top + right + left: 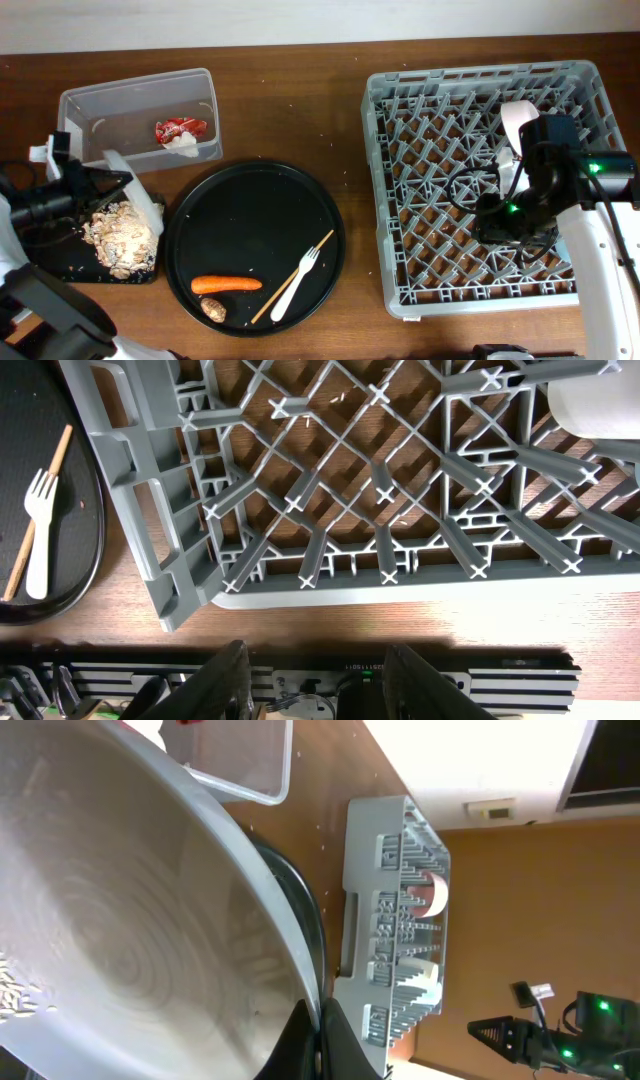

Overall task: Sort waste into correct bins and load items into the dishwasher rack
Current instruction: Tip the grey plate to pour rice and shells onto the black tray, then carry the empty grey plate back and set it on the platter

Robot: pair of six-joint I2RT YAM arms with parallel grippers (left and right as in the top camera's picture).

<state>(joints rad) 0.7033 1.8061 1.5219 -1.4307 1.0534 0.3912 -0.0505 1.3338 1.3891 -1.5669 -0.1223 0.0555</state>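
Observation:
The robot's left gripper will set down and release the white plate on the round black tray (276, 216), just behind the carrot and fork. The plate is tilted over the shallow black tray now.
My left gripper (105, 182) is shut on the rim of the white plate (135, 195) and holds it tilted on edge over the shallow black tray (55, 265), where the pile of beige-brown food scraps (120, 240) lies. In the left wrist view the plate (120, 940) fills the left side, with the jaws (318, 1042) pinching its rim. The clear tub (110, 105) holds the red wrapper (178, 127) and the white tissue (183, 143). The carrot (226, 284), the brown lump (213, 309), the fork (297, 278) and the chopstick (292, 277) lie on the round black tray (250, 200). My right gripper (325, 682) is open and empty above the rack's (420, 270) front part.
A pale pink dish (515, 120) stands in the back right of the grey rack, partly hidden by my right arm. The rack's front rim (400, 588) lies just before the table's front edge. The fork (40, 530) and chopstick (38, 510) show left of the rack.

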